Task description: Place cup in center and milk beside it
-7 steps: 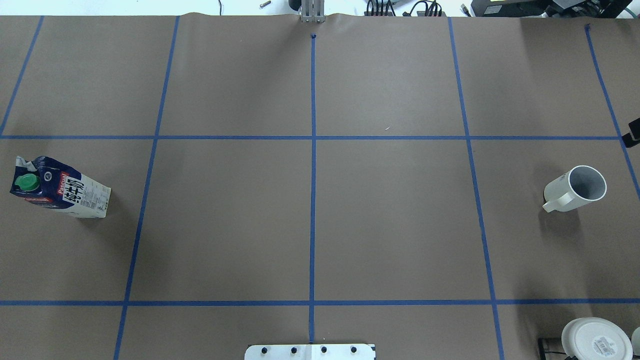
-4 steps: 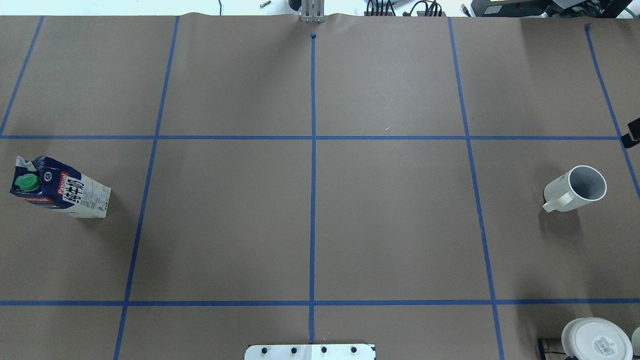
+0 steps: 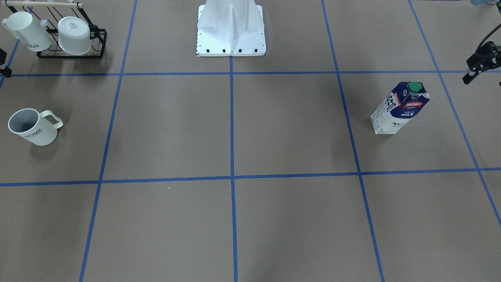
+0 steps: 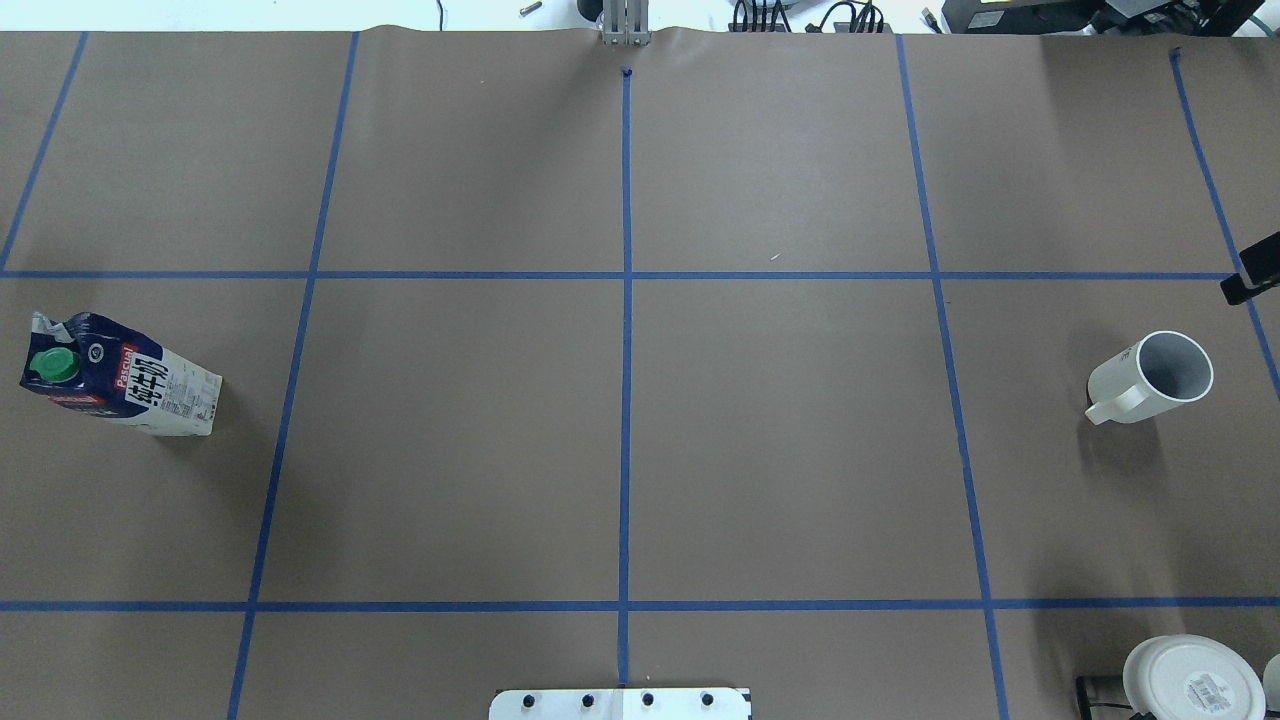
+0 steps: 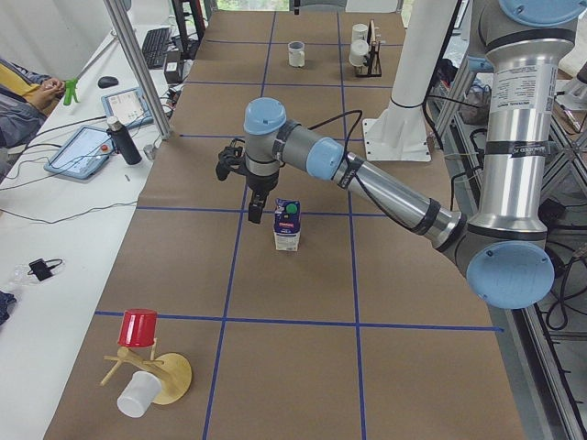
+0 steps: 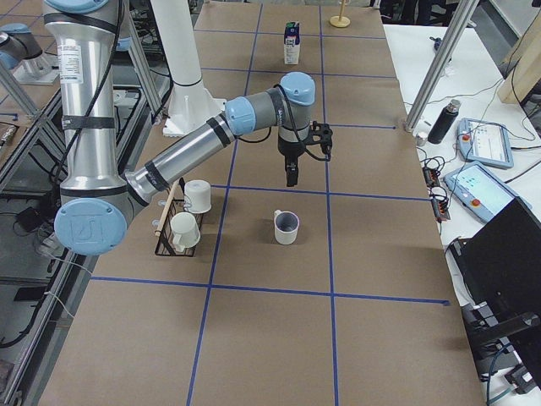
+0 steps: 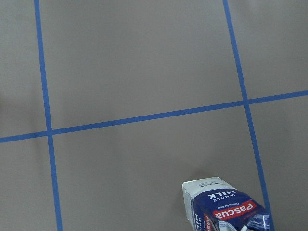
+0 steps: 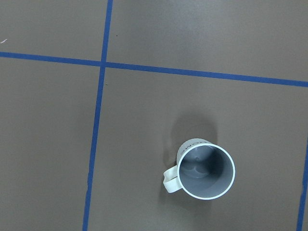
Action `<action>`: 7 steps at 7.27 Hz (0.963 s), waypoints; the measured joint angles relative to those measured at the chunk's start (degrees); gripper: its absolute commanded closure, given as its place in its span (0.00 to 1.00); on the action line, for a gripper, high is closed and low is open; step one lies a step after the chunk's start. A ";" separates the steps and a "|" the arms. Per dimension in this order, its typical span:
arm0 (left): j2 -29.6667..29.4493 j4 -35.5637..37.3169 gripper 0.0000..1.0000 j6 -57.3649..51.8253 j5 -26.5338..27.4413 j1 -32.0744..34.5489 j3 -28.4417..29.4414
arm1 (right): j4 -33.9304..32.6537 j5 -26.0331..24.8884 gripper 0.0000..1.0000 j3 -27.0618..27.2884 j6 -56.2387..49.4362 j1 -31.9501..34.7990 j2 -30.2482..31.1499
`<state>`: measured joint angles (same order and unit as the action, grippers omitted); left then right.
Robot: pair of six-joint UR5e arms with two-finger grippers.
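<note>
My right gripper will head to the white HOME cup next and then close on the cup's rim [image 3: 9, 120] [image 8: 234, 167], on the side that lies opposite its handle.
The cup [image 4: 1150, 378] stands upright at the table's right end, white with a grey inside and "HOME" on its side [image 3: 33, 127]. The right wrist view looks down into the cup [image 8: 206, 171]. My right gripper [image 6: 292, 176] hangs above the table near it, apart; only its tip [image 4: 1245, 280] shows overhead. The milk [image 4: 120, 375], a blue and white carton with a green cap [image 3: 399, 107], stands at the left end. My left gripper [image 5: 256, 211] hovers beside it, apart, and shows at the front view's edge [image 3: 471, 74]. Both grippers are open.
A black wire rack [image 3: 70, 55] with two white mugs sits near the robot's right. The robot's white base [image 3: 231, 31] is at the near middle edge. A red cup on a wooden stand [image 5: 138, 327] is beyond the milk.
My right gripper's tip has come a little further into the overhead view from the right edge. The cup and the milk have not moved.
</note>
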<state>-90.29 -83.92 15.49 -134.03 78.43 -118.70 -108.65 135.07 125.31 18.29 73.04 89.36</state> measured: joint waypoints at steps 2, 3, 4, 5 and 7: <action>0.16 0.04 0.02 0.06 0.00 -0.03 0.10 | 0.00 0.00 0.00 -0.63 -0.08 0.00 -0.05; 0.27 0.03 0.02 0.06 0.00 -0.06 0.12 | 0.01 -0.56 0.00 -1.22 -0.11 -0.15 -0.06; 0.39 0.05 0.02 0.06 0.00 -0.07 0.13 | 0.24 -1.29 0.00 -2.55 -0.13 -0.42 -0.16; 0.61 0.05 0.02 0.08 0.00 -0.06 0.04 | 2.32 -1.70 0.00 -5.26 -0.13 -0.84 -0.29; 1.30 -0.01 0.02 0.39 0.00 0.00 -0.70 | 12.55 -1.93 0.00 -13.71 0.00 -1.87 -0.12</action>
<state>-88.99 -83.92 15.88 -134.03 78.43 -119.40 -96.10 133.14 111.59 18.29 71.16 89.24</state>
